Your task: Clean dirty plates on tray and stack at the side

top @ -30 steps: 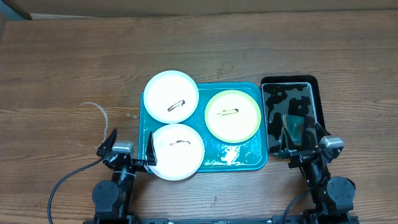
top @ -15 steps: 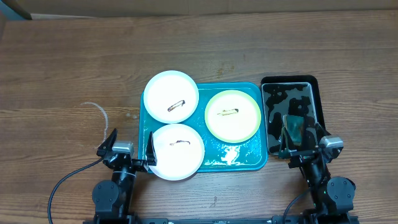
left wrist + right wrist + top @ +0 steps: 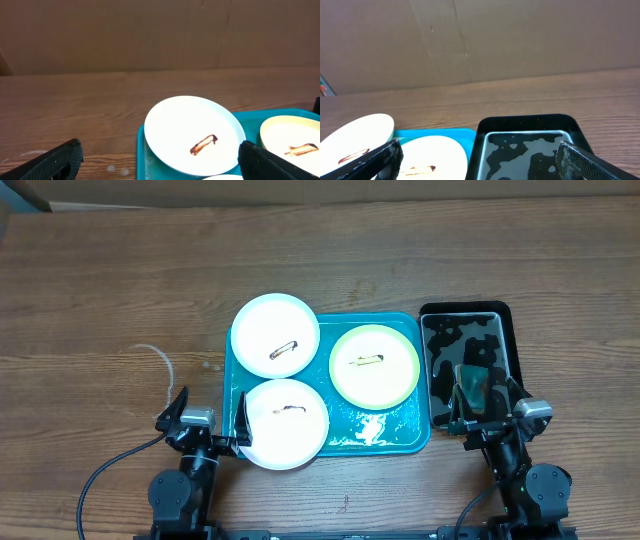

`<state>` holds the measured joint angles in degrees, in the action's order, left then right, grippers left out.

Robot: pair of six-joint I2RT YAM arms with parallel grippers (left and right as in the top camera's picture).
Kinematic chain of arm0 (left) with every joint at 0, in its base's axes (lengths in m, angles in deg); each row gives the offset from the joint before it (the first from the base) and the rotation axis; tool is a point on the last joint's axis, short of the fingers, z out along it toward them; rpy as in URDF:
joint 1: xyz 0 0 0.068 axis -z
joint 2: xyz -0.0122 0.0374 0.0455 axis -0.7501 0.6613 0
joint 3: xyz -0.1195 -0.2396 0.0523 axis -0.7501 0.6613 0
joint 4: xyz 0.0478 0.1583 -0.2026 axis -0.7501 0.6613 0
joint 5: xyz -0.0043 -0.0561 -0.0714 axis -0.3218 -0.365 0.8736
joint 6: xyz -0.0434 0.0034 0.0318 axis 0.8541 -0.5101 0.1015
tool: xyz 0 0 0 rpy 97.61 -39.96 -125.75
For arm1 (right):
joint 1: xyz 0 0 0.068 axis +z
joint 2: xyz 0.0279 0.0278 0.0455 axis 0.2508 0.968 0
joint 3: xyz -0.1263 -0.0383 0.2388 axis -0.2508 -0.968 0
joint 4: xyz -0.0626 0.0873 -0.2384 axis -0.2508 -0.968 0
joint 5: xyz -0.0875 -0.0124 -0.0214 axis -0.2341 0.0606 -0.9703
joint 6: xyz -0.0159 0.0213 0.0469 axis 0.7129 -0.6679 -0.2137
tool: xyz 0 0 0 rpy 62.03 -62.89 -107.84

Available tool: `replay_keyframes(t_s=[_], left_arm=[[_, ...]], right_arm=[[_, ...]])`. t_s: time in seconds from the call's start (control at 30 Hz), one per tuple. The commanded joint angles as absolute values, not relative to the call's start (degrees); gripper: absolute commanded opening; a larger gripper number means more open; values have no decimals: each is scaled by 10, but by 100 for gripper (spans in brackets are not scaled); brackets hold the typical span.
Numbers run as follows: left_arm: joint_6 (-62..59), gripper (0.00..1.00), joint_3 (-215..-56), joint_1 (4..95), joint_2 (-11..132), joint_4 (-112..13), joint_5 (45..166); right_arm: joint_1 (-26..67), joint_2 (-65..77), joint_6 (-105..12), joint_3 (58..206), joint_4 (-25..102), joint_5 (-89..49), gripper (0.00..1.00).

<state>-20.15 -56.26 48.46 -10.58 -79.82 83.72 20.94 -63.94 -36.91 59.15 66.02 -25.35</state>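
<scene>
Next, I close my right gripper on the middle of the dark greenish block [image 3: 471,389] that lies in the black tray's near end.
The teal tray [image 3: 390,432] holds three smeared plates: a white one [image 3: 275,330] at the back left, a white one [image 3: 287,423] at the front left overhanging the rim, and a yellow-green one [image 3: 374,365] on the right. My left gripper [image 3: 207,413] is open and empty at the tray's front-left corner. Its right finger is by the front plate. In the left wrist view the gripper [image 3: 159,150] frames the back white plate [image 3: 195,135], beside the yellow-green plate [image 3: 295,145] and the tray [image 3: 142,155]. My right gripper [image 3: 486,402] [image 3: 479,150] is open over the black tray's near end.
A narrow black tray [image 3: 428,365] [image 3: 530,122] with wet patches stands right of the teal tray. A dark greenish block [image 3: 472,387] lies in its near end. A thin white curved mark stains the wood at the left. A cardboard wall [image 3: 150,35] closes the back.
</scene>
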Motion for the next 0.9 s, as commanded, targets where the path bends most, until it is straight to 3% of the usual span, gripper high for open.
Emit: replay_keyframes(t_s=[0.0,0.87], left_arm=[[-212,100,-560,482,-111,-797,834],[-170,100,-560,482,-112,-799,840]], right_arm=[[208,-646,-365,586,664,-257,100],[208,-646,-365,586,664,-257,100]])
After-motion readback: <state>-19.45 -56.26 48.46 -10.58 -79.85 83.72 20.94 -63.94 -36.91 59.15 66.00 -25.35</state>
